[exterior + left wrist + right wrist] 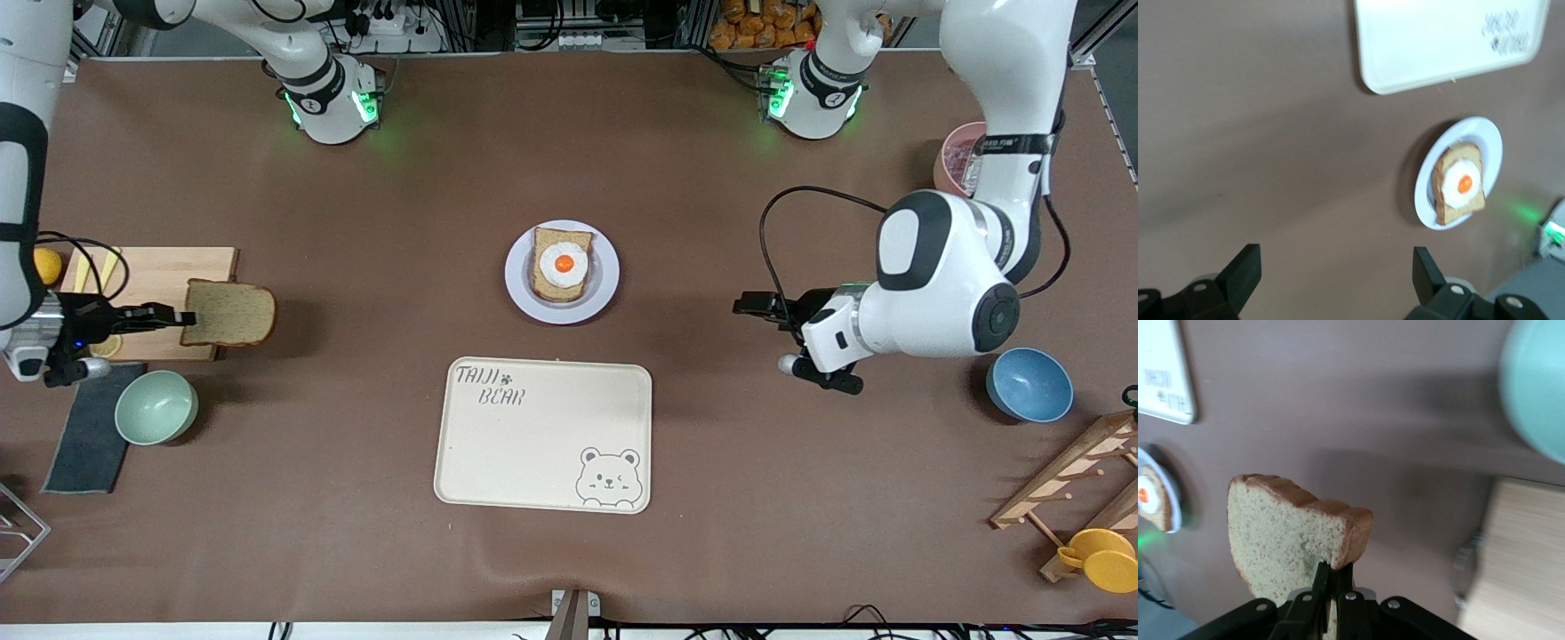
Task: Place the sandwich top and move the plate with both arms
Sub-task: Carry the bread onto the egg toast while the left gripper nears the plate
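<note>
I need to use my right gripper to put the sandwich top over the fried egg on the pale round plate (566, 273) (1146, 493).
My right gripper (185, 317) is shut on the edge of the sandwich top (231, 313), a plain brown bread slice held up over the edge of the wooden board (169, 271). In the right wrist view the slice (1288, 537) is held flat by its edge between the black fingers (1322, 579). The pale round plate (605, 276) sits mid-table and bears a bread slice with a fried egg (563, 263). My left gripper (745, 305) hangs open and empty over bare table toward the left arm's end, some way from the plate (1485, 143); its fingertips (1245, 267) stand wide apart.
A cream bear tray (543, 436) lies nearer the camera than the plate. A green bowl (156, 406) and a dark cloth (89, 440) lie by the board. A blue bowl (1029, 384), a pink bowl (953, 160) and a wooden rack (1080, 476) are at the left arm's end.
</note>
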Motion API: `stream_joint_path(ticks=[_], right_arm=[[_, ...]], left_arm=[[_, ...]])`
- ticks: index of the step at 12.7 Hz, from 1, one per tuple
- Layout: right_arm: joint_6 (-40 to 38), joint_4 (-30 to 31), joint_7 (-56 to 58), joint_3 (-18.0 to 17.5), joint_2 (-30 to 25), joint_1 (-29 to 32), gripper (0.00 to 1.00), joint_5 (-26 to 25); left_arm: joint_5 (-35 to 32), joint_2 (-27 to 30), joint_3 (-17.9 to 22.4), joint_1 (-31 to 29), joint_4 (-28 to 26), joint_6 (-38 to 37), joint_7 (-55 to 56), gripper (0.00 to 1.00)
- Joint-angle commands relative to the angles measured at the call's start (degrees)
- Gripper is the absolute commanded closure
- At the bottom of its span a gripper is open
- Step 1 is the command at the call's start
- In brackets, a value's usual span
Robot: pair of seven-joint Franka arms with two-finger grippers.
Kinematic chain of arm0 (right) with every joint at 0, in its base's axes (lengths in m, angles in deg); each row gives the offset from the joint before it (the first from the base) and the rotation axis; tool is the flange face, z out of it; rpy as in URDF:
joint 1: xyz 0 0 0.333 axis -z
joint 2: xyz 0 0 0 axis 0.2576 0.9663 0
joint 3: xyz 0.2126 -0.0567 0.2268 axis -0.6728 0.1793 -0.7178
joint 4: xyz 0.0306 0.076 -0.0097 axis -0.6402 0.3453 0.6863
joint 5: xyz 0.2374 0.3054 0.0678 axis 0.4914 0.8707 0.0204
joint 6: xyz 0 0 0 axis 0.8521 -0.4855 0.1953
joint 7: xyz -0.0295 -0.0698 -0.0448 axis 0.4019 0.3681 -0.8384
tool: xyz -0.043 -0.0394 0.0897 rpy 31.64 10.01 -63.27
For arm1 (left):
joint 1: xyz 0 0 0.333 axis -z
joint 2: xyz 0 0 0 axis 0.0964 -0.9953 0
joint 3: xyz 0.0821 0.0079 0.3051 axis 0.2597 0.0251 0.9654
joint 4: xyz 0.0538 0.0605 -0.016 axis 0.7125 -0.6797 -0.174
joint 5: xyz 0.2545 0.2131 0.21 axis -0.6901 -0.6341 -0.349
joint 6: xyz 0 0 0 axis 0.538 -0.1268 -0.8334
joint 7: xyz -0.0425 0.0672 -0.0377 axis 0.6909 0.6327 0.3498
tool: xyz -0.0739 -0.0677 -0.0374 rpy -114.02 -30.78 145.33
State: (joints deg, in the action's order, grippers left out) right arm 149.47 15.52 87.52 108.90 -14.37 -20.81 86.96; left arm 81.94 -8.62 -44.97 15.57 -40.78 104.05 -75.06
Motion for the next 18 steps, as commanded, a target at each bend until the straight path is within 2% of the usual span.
stream_joint_path(ticks=[1,3,5,7,9,11,13,15,18], right_arm=[[0.29,1.27,-13.84,-9.07,-3.91,0.35,1.0,0.26],[1.34,1.27,-21.88,-14.8,-4.8,0.44,1.0,0.26],[4.85,1.96,-25.32,-19.28,-5.5,0.35,1.0,0.35],[8.1,2.41,-29.36,-25.69,-5.77,0.53,1.0,0.35],[12.31,3.28,-29.64,-31.4,-5.5,0.53,1.0,0.26],[14.35,3.64,-29.73,-35.28,-5.16,0.53,1.0,0.26],[18.91,6.26,-31.48,-40.72,-5.24,0.79,1.0,0.09],[23.65,8.9,-34.37,-44.85,-4.98,0.35,1.0,-0.26],[30.68,14.26,-38.6,-50.57,-4.8,0.26,1.0,-0.35]], left_arm=[[2.66,0.19,-0.37,0.24,-3.39,3.32,-3.33,0.0],[5.19,-0.43,-1.07,0.24,-4.8,5.18,-3.69,0.0],[9.24,-1.39,-1.6,0.59,-5.59,7.27,-3.69,0.0],[10.91,-1.31,-2.65,0.86,-7.78,10.53,-3.86,0.0],[14.77,-1.31,-3.18,0.95,-10.59,11.94,-7.27,0.0],[19.51,-1.13,-3.53,0.51,-14.11,13.87,-12.89,0.0],[23.74,-0.96,-4.14,1.38,-16.84,18.17,-15.55,0.0],[25.24,-0.78,-5.63,2.26,-19.03,22.91,-15.55,0.0],[31.73,-0.87,-10.37,2.18,-21.5,31.35,-17.56,0.0]])
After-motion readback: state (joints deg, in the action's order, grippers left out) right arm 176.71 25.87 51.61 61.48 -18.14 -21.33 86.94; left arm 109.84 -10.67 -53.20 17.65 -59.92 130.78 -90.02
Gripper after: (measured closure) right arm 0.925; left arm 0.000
